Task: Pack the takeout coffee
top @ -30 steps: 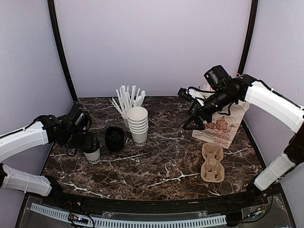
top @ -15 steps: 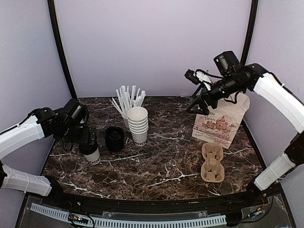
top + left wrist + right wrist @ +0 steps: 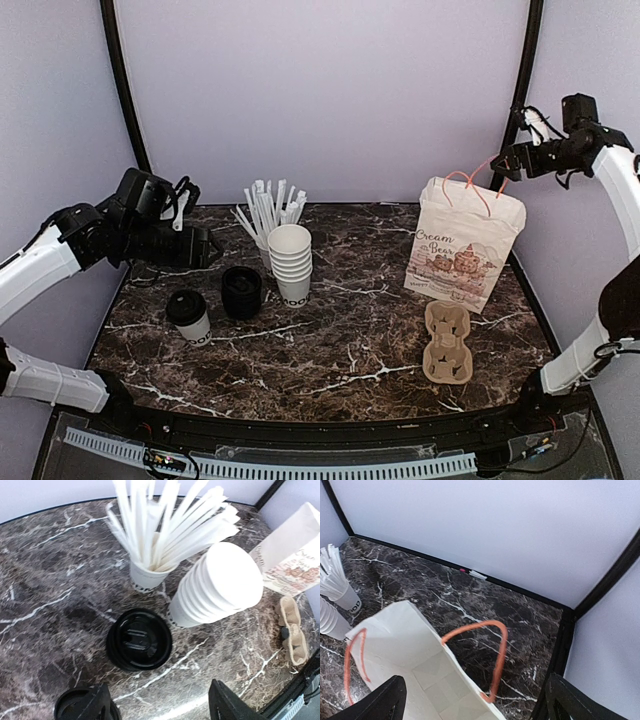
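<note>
My right gripper is going to close on the white paper bag's back rim [image 3: 503, 192] [image 3: 487, 697], next to the outer end of its back orange handle.
The takeout coffee [image 3: 188, 316], a small white cup with a black lid, stands at the table's left; the left wrist view shows only its lid [image 3: 67, 709] at the bottom edge. My left gripper [image 3: 207, 247] hangs open above and behind it, holding nothing, and in its own view [image 3: 160, 711] its fingers straddle bare marble. The white printed paper bag [image 3: 465, 245] stands upright at the right with its orange handles up. My right gripper [image 3: 500, 162] is open high at the back right; its own view [image 3: 480, 705] looks down into the bag's open mouth [image 3: 420, 672].
A stack of black lids [image 3: 241, 292] sits next to the coffee. Behind it are a stack of lidless white cups [image 3: 290, 262] and a cup of white straws [image 3: 268, 215]. A brown cardboard cup carrier [image 3: 447, 343] lies in front of the bag.
My left gripper has lifted off the coffee and drawn back, leaving it standing. My right gripper has risen and swung right, to above the bag, which stands free.
</note>
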Available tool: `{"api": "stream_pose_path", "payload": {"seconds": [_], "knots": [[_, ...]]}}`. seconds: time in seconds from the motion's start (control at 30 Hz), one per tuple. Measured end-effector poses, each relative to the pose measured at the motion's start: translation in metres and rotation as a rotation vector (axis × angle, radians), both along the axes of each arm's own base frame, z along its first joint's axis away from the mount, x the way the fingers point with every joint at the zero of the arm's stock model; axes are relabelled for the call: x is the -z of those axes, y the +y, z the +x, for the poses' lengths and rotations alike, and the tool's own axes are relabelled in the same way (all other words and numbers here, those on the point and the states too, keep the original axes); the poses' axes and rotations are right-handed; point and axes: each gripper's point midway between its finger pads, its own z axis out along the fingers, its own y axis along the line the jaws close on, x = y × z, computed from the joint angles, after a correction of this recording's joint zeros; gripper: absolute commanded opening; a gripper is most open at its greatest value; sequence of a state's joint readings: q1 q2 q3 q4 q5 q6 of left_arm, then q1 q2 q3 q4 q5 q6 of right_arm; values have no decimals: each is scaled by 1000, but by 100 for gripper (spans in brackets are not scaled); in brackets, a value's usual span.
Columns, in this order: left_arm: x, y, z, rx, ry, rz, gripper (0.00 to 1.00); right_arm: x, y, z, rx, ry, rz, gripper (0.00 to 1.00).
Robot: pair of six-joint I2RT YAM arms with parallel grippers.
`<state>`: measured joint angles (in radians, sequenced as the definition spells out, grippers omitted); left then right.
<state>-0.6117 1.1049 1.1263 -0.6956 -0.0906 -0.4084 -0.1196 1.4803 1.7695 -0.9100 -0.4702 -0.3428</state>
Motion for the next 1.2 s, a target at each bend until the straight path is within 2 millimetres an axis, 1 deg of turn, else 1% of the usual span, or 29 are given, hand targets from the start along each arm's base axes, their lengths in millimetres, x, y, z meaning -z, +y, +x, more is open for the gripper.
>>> {"api": "stream_pose_path", "payload": {"seconds": [0.03,0.1,0.17,0.23,0.33,0.47,0.53,0.57,0.6,0.67,0.7,0.73,0.87,0.97,1.1,1.2], "knots": [[-1,-8,1,32,-12,-24,70,7,-11,1,26,18,-3,97],[-3,-23,0,91,-26,-73,70,17,-20,4,41,38,-15,95],[-1,-36,-2,144,-37,-112,70,27,-21,7,37,62,-21,94],[1,-45,-4,181,-42,-134,70,39,-22,10,29,90,-28,92],[-1,-55,-7,226,-52,-157,70,53,-22,16,14,125,-36,86],[-4,-61,-9,261,-67,-171,70,75,-20,24,-30,200,-31,77],[-3,-62,-10,267,-68,-169,70,84,-18,28,-59,233,-24,66],[-1,-62,-10,269,-67,-167,70,90,-17,30,-74,252,-21,57],[2,-62,-10,271,-65,-163,71,94,-14,31,-92,270,-15,45],[8,-60,-12,272,-57,-155,70,101,-10,33,-128,302,-8,25],[10,-60,-12,272,-53,-152,71,104,-8,32,-146,311,-10,18],[12,-60,-13,274,-51,-149,71,106,-5,32,-159,327,-2,15],[12,-59,-13,277,-55,-146,71,104,9,27,-224,339,23,11],[12,-59,-13,279,-58,-145,71,93,28,22,-288,311,44,8],[12,-59,-12,280,-63,-137,71,69,58,11,-370,245,50,8],[11,-57,-11,277,-72,-129,71,43,79,-3,-435,172,54,8]]}}
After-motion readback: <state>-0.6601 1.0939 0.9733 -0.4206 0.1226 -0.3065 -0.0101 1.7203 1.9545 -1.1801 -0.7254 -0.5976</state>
